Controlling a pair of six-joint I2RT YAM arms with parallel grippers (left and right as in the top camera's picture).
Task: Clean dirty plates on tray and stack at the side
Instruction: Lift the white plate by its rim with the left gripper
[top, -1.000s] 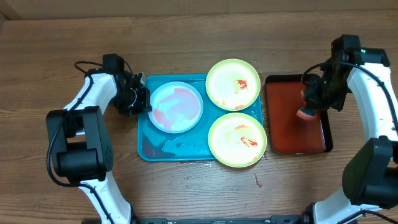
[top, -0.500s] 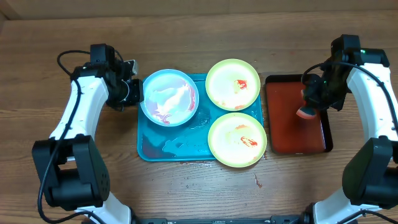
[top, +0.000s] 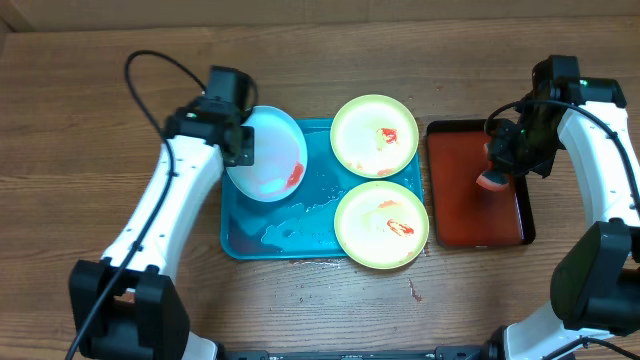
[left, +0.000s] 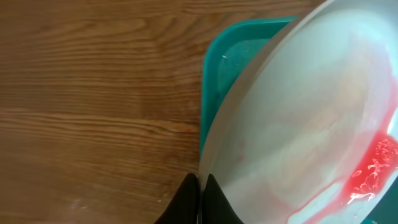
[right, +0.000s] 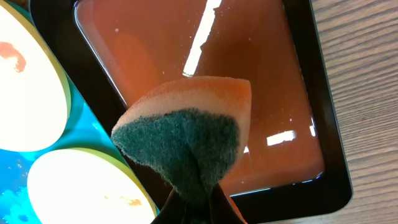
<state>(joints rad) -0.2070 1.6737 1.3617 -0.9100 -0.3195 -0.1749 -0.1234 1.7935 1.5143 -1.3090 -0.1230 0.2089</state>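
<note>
Next, my left gripper sets the light blue plate down on the table (top: 173, 186) next to the turquoise tray, away from the dark red tray.
My left gripper (top: 243, 147) is shut on the left rim of the light blue plate (top: 270, 155) and holds it tilted above the turquoise tray (top: 285, 235); red sauce has pooled at its low right side. In the left wrist view the plate (left: 311, 112) fills the right, with the jaws (left: 200, 186) pinching its rim. Two lime-rimmed plates lie on the tray's right side, one at the back (top: 374, 135) and one at the front (top: 381, 224), both red-smeared. My right gripper (top: 497, 172) is shut on an orange and green sponge (right: 186, 134) above the dark red tray (top: 455, 215).
The dark red, black-rimmed tray (right: 273, 81) holds reddish water. A small red smear (top: 412, 291) lies on the wooden table in front of the trays. The turquoise tray floor is wet.
My left gripper has lifted the light blue plate by its rim and tilted it, and the sauce has run to its lower right. The right arm has not moved.
</note>
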